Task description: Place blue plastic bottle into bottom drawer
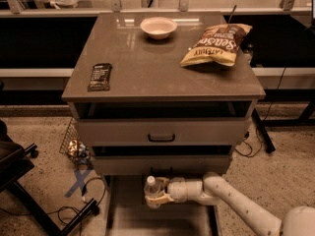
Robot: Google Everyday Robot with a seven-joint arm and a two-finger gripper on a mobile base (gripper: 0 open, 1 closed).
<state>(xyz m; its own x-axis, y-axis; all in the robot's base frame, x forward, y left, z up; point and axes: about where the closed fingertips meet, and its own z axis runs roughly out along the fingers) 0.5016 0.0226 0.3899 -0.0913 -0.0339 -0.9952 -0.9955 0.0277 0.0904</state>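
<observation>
The robot will use its gripper to put the plastic bottle down on the bottom drawer's inside [148,218], slightly nearer the side of the wire basket.
The plastic bottle [152,190], clear with a white cap, stands upright in my gripper [158,195]. The gripper is shut on the bottle's body and holds it over the pulled-out bottom drawer [129,215], at the drawer's back, just in front of the cabinet. My white arm [231,203] reaches in from the lower right. The bottle's lower part is hidden behind the fingers.
The grey cabinet top [147,68] carries a white bowl [158,27], a chip bag [216,44] and a dark snack bar [100,76]. Upper drawers [162,132] are shut. A small wire basket [74,144] and cables lie on the floor at left. A black chair base is at far left.
</observation>
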